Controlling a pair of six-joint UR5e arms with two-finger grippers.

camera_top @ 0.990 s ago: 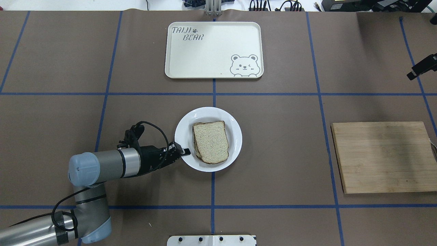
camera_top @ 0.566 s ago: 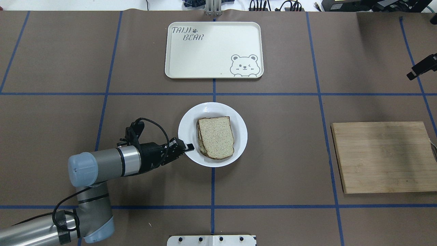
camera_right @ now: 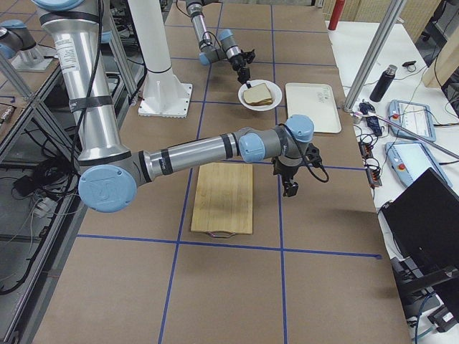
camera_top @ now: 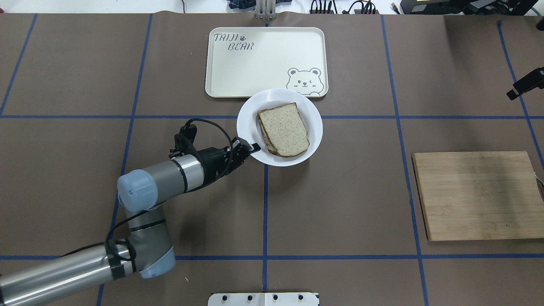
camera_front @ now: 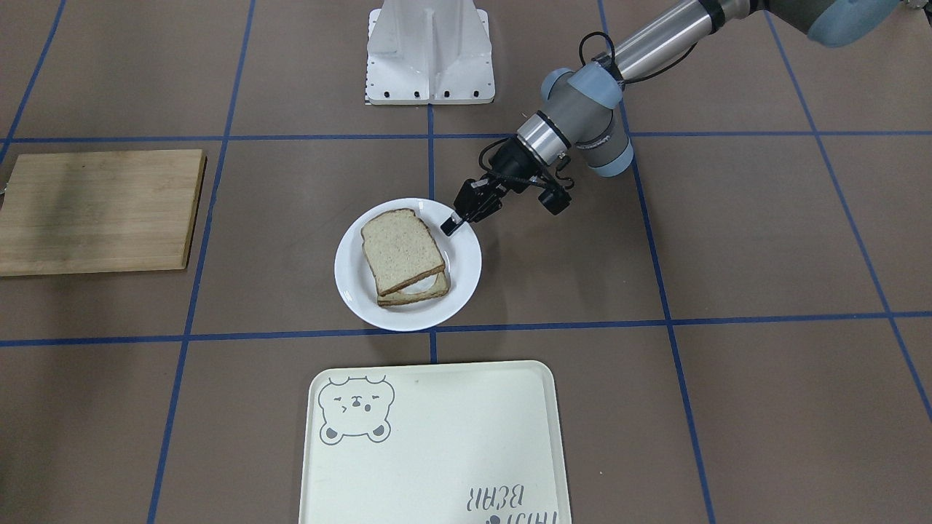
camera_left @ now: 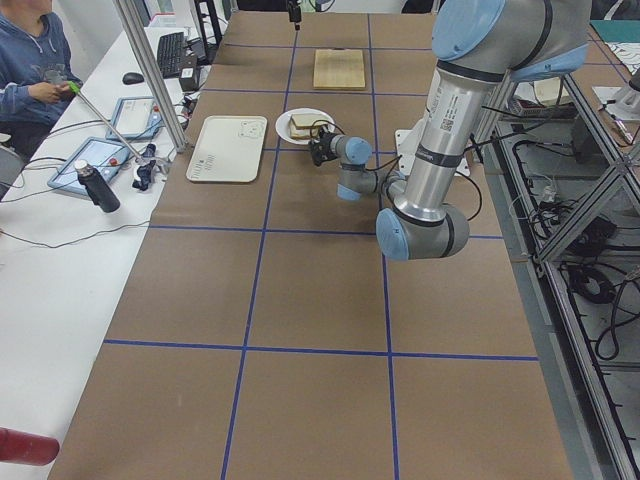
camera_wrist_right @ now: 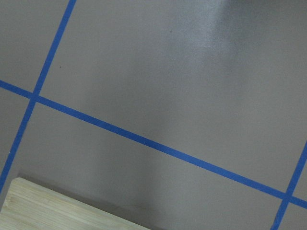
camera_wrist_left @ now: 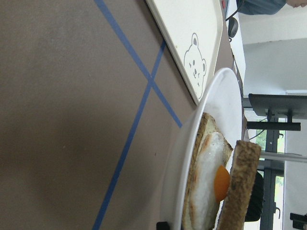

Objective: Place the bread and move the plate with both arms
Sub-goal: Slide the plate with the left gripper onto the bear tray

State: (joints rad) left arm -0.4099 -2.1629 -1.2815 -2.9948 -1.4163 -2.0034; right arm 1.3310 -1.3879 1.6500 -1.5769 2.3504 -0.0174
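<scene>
My left gripper has the white plate. Next, I put it down in the cream tray, over the bear's ears [camera_front: 385, 448] [camera_wrist_left: 198, 36].
My left gripper [camera_top: 254, 147] is shut on the near-left rim of the white plate [camera_top: 250, 121] and holds it above the table. The plate's far edge overlaps the near edge of the bear-print tray [camera_top: 265, 59] in the overhead view. The plain bread slice [camera_top: 284, 129] lies on top of a slice bearing a fried egg [camera_wrist_left: 206, 191]. The front view shows the gripper [camera_front: 448, 225], plate [camera_front: 459, 269] and bread [camera_front: 400, 249]. My right gripper [camera_right: 290, 188] hangs over bare table beyond the cutting board; I cannot tell whether it is open or shut.
A wooden cutting board [camera_top: 476, 195] lies at the right. The cream tray stands at the far middle. A white fixed stand [camera_front: 431, 51] is at the robot's side. Blue tape lines cross the brown table cover.
The left arm has carried the plate with the bread away from the robot and a little right, up to the tray's near edge. The right arm has not moved.
</scene>
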